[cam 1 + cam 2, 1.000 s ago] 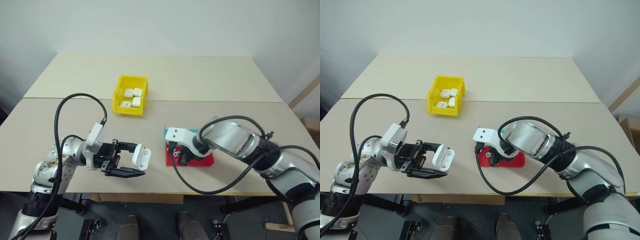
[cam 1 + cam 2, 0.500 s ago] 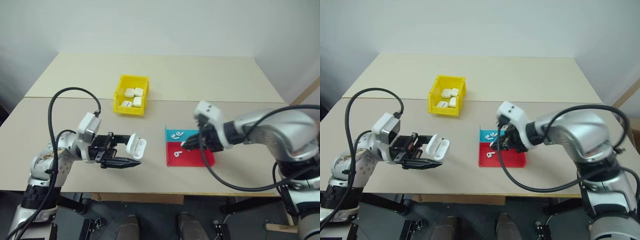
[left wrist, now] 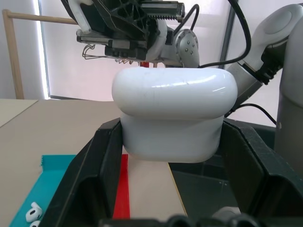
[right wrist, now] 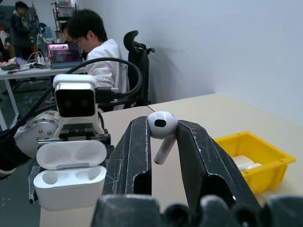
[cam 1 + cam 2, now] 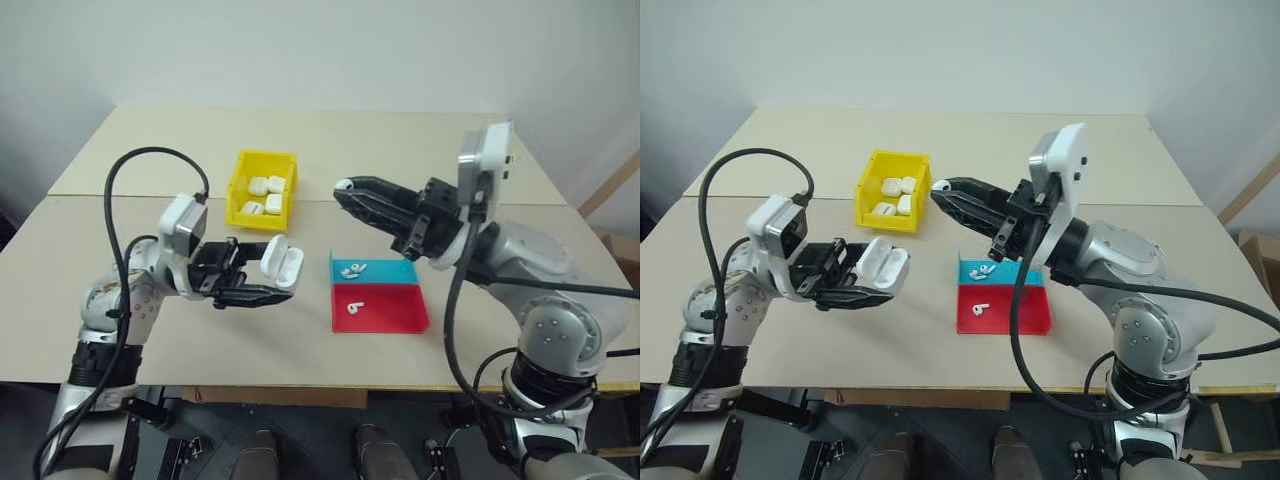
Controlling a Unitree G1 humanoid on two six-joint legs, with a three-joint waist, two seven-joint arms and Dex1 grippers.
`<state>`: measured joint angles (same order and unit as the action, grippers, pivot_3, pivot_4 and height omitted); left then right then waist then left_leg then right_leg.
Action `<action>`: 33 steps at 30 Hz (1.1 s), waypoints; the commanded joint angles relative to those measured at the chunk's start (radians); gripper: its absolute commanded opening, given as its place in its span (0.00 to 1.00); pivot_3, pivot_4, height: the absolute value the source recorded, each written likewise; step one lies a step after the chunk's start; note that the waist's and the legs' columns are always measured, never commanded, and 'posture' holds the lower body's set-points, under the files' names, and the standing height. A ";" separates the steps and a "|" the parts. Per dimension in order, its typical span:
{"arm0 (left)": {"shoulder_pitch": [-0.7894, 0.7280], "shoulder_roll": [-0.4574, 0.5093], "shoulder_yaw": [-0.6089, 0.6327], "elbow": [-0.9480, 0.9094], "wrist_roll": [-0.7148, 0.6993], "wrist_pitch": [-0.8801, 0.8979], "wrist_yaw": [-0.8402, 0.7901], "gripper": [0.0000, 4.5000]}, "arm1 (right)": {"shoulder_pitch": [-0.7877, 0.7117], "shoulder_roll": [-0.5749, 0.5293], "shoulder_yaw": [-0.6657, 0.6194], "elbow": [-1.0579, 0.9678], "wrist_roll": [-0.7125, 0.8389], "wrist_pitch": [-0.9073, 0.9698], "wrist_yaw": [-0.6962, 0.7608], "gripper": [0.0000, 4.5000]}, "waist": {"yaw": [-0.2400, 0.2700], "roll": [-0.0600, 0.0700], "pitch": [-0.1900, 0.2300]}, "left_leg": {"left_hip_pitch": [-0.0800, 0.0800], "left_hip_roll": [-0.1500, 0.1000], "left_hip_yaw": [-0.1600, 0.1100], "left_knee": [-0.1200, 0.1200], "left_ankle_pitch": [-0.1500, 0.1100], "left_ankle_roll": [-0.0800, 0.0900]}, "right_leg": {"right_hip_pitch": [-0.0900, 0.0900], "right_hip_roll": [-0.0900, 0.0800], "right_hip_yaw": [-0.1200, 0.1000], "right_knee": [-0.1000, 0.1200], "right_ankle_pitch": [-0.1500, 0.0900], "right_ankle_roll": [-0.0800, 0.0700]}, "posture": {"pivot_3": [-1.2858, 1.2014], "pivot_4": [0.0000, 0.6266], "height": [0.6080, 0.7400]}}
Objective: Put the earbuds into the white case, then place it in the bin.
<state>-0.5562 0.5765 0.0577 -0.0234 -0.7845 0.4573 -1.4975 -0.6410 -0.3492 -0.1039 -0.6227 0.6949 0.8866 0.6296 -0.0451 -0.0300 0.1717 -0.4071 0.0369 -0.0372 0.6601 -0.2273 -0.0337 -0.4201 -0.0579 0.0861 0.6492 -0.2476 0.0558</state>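
My right gripper is going to release the earbud in the white case's empty hollow nearer the yellow bin (image 5: 294,254) (image 4: 88,174), and let it go there.
My left gripper (image 5: 276,275) is shut on the white case (image 5: 281,262), held above the table with its lid swung open. In the right wrist view the case (image 4: 71,182) shows two empty wells. My right gripper (image 5: 343,187) is raised, points toward the case and is shut on one earbud (image 4: 161,128), pinched at the fingertips a short way from the case. Two more earbuds (image 5: 355,269) lie on the blue tray (image 5: 390,271), and one earbud (image 5: 353,309) lies on the red tray (image 5: 390,312). The yellow bin (image 5: 258,223) stands further back and holds several white cases (image 5: 267,185).
The blue and red trays lie side by side on the table below my right arm. A seam runs across the tabletop behind the bin. A person (image 4: 102,52) sits at a desk in the background of the right wrist view.
My right gripper has risen from the red tray with an earbud and swung round to point at the case. My left gripper has lifted the open case slightly.
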 commanded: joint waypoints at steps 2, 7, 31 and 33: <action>-0.026 -0.015 0.014 -0.031 -0.001 -0.010 0.041 0.61 | 0.009 -0.013 0.086 -0.025 -0.060 -0.109 -0.009 0.14 | 0.000 0.000 0.000 | 0.000 0.000 0.000 0.000 0.000 0.000 | 0.000 0.000 0.000 0.000 0.000 0.000 | 0.52 0.24 1.00; -0.028 -0.018 0.012 -0.040 -0.003 -0.006 0.063 0.61 | 0.009 -0.004 0.127 -0.018 -0.063 -0.142 -0.016 0.14 | 0.000 0.000 0.000 | 0.000 0.000 0.000 0.000 0.000 0.000 | 0.000 0.000 0.000 0.000 0.000 0.000 | 0.52 0.24 1.00; -0.038 -0.013 0.011 -0.056 -0.008 -0.005 0.082 0.61 | 0.016 -0.072 0.194 0.042 -0.112 -0.196 0.024 0.14 | 0.001 0.000 0.000 | 0.000 0.000 0.000 0.000 0.000 0.000 | 0.000 0.000 0.000 0.000 0.000 0.000 | 0.52 0.24 1.00; -0.039 -0.014 0.010 -0.054 -0.006 -0.007 0.082 0.61 | 0.017 -0.087 0.194 0.040 -0.101 -0.191 0.042 0.22 | 0.001 0.000 0.000 | 0.000 0.000 0.000 0.000 0.000 0.000 | 0.000 0.000 0.000 0.000 0.000 0.000 | 0.52 0.24 1.00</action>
<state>-0.5661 0.5582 0.0484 -0.0370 -0.7775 0.4615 -1.4073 -0.6203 -0.4168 0.1081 -0.5780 0.5871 0.7006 0.6590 -0.0441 -0.0300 0.1717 -0.4071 0.0368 -0.0373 0.6601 -0.2273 -0.0337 -0.4201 -0.0579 0.0862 0.6489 -0.2476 0.0557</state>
